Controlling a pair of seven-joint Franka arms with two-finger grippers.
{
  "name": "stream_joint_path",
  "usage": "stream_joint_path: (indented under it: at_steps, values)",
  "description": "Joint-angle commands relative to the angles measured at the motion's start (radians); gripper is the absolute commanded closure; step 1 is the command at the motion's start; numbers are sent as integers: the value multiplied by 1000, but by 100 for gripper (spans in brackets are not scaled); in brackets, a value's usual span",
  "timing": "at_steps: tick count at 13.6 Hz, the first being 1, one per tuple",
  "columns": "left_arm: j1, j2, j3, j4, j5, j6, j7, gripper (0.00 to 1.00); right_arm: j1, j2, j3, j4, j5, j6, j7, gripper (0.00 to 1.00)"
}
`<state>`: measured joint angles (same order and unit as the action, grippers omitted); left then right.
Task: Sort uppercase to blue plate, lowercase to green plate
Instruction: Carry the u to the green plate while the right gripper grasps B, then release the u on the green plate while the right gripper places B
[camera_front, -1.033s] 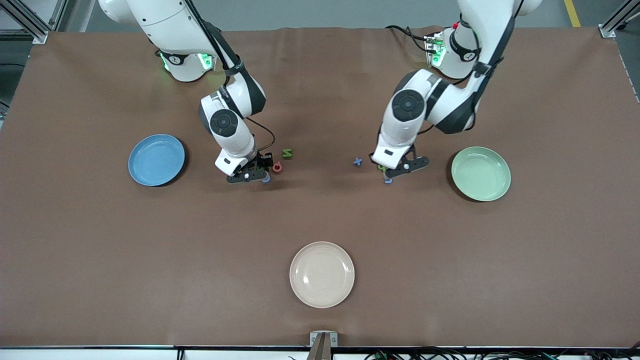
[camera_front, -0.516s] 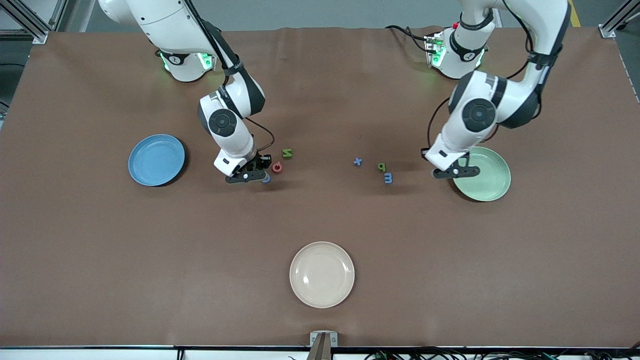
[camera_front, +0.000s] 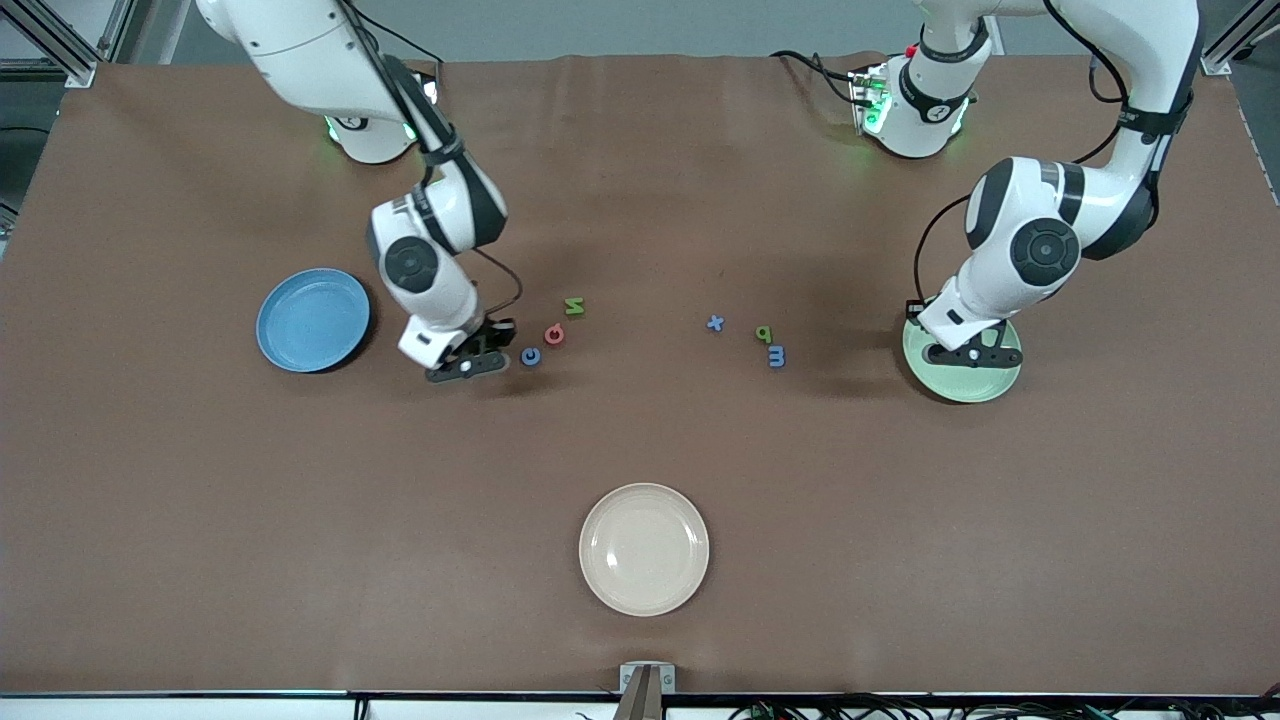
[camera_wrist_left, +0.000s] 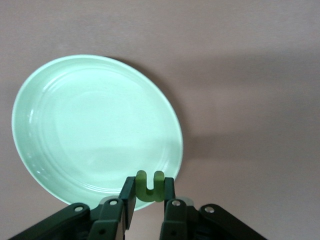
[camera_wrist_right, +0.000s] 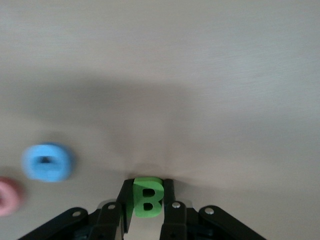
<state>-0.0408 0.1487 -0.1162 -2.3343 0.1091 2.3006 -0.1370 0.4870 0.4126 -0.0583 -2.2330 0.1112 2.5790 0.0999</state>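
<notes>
My left gripper needs to release the green u on the pale green plate, just off its middle (camera_front: 953, 331) (camera_wrist_left: 114, 155) toward my arm.
My left gripper (camera_front: 975, 350) is shut on the green u (camera_wrist_left: 150, 186) and holds it over the edge of the pale green plate (camera_front: 960, 386), which takes up the left part of the left wrist view (camera_wrist_left: 95, 125). My right gripper (camera_front: 468, 358) is shut on the green B (camera_wrist_right: 148, 200), held just above the table between the blue plate (camera_front: 313, 320) and the blue C (camera_front: 530, 357). The pinkish-red G (camera_front: 554, 335) and the green N (camera_front: 574, 307) lie beside the C. The blue x (camera_front: 715, 323), green p (camera_front: 764, 334) and blue m (camera_front: 777, 356) lie mid-table. Both plates hold no letters.
A cream plate (camera_front: 644, 549) sits nearer to the front camera, mid-table. The right wrist view shows the blue C (camera_wrist_right: 47, 162) and the edge of the G (camera_wrist_right: 7, 196) on the brown mat.
My left gripper carried the green u from the lowercase cluster to over the green plate. My right gripper took the green B out of the uppercase cluster and moved toward the blue plate.
</notes>
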Motion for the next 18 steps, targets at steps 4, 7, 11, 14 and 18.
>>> stream_joint_path:
  at_steps: [4,7,11,14,18]
  values:
    - [62,23,-8,-57,58,124,65,80,-217,-107,11,-74,4,-75,-284,100]
    - [88,54,-8,-75,60,192,80,80,-318,-199,11,-85,4,-215,-389,100]
    - [110,66,-8,-109,106,237,83,78,-422,-330,8,-190,-7,-321,-470,100]
    - [110,71,-8,-122,109,252,83,76,-505,-325,9,-249,-38,-278,-467,99]
    - [105,58,-11,-123,109,254,83,17,-542,-310,9,-249,-38,-283,-456,0]
